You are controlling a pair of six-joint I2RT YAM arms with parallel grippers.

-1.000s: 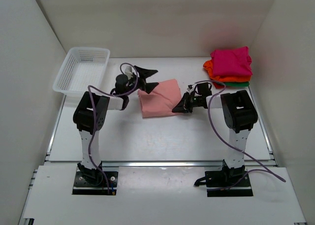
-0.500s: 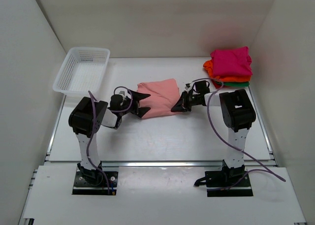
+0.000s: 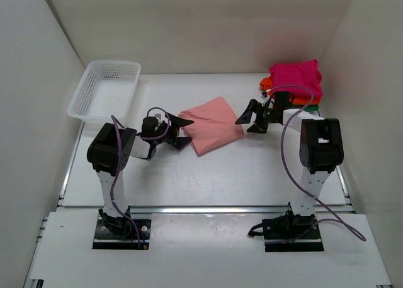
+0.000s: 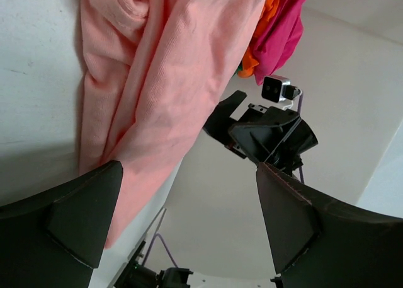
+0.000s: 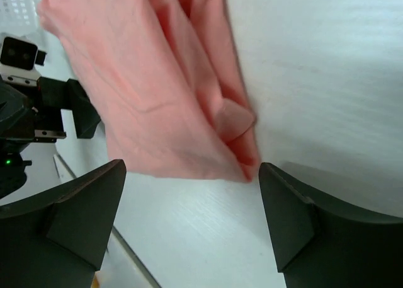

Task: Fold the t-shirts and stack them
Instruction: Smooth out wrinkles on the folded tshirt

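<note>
My right gripper needs to push in and grab its side farther (image 3: 232,115) along before stacking the pink t-shirt, as the t-shirt is crooked and its corner is at my right gripper.
A folded salmon-pink t-shirt (image 3: 214,125) lies at mid-table, turned at an angle. My left gripper (image 3: 181,131) sits low at its left edge, open, with only table and cloth edge between the fingers. My right gripper (image 3: 252,120) hovers just off the shirt's right corner, open and holding nothing. In the right wrist view the pink t-shirt (image 5: 151,86) lies just ahead of the wide jaws. In the left wrist view the same t-shirt (image 4: 157,80) runs forward from the left finger. A stack of folded t-shirts (image 3: 295,81), magenta over orange and green, rests at the back right.
A white mesh basket (image 3: 104,89) stands at the back left. White walls enclose the table on three sides. The right arm's upright link (image 3: 320,146) stands close to the stack. A metal rail (image 3: 208,208) runs along the near table edge.
My right gripper has opened, let go of the pink t-shirt and drawn back right toward the stack. The shirt has swung round and shifted right. My left gripper came down to the shirt's left edge.
</note>
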